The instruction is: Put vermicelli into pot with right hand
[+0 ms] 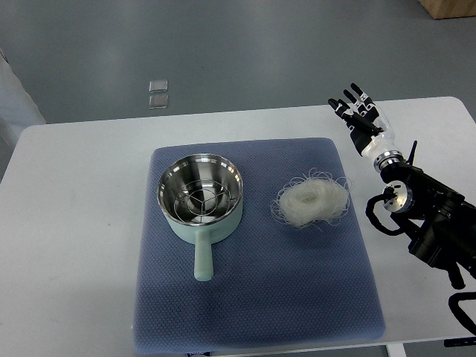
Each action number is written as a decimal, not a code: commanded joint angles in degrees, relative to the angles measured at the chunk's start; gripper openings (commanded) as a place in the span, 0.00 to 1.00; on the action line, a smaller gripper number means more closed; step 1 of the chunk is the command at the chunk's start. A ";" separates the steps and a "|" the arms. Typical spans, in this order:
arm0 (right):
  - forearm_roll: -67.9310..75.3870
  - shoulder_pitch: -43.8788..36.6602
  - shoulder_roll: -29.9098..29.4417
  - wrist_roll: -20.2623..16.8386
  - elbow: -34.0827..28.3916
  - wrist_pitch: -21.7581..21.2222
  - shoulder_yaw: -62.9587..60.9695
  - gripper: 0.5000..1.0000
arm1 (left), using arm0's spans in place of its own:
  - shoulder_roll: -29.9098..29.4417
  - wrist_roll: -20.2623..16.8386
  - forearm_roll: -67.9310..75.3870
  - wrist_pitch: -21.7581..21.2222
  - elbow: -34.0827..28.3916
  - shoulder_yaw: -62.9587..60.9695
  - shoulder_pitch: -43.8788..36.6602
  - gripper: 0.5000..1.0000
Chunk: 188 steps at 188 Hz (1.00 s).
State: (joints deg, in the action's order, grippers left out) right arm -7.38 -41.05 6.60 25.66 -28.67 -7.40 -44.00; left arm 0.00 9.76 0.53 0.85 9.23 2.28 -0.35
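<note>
Next, my right gripper closes on the far end of the vermicelli bundle [326, 192], the end that points away from the mint-green pot.
A pale bundle of vermicelli [312, 201] lies on the blue mat [253, 297], right of centre. To its left stands a mint-green pot [201, 201] with a steel steaming rack inside and its handle pointing toward the near edge. My right hand [361, 119] hovers over the white table beyond the mat's far right corner, fingers spread and holding nothing, about a hand's length up and right of the vermicelli. The black forearm runs off to the right edge.
The white table [74, 223] carries the mat in its middle. Two small clear squares [158, 93] lie on the grey floor beyond the table. A wooden box corner [450, 7] shows at the top right.
</note>
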 commanded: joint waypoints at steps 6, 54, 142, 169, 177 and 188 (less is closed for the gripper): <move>0.00 0.01 -0.01 0.00 0.02 0.02 -0.03 0.86 | 0.00 0.00 0.00 0.03 0.00 -0.08 0.00 1.00; 0.00 0.10 -0.01 0.00 0.02 0.02 -0.12 0.86 | 0.00 0.00 -0.09 -0.23 0.08 0.00 0.09 1.00; 0.00 0.01 -0.01 -0.09 0.02 0.11 -0.03 0.86 | 0.00 0.00 0.00 -0.32 0.08 0.18 0.44 1.00; 0.00 -0.08 0.08 -0.09 0.02 0.11 -0.03 0.86 | 0.00 0.00 -0.09 -0.32 0.08 0.18 0.44 1.00; 0.00 -0.08 0.08 -0.09 0.02 0.11 -0.03 0.86 | 0.00 0.00 0.00 -0.32 0.08 0.18 0.44 1.00; 0.00 -0.08 0.08 -0.09 0.02 0.11 -0.03 0.86 | 0.00 0.00 0.00 -0.32 0.08 0.18 0.44 1.00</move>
State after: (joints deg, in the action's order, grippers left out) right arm -7.38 -41.12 6.67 25.58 -28.65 -7.30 -44.04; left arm 0.00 9.76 0.45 0.52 9.32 2.46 0.09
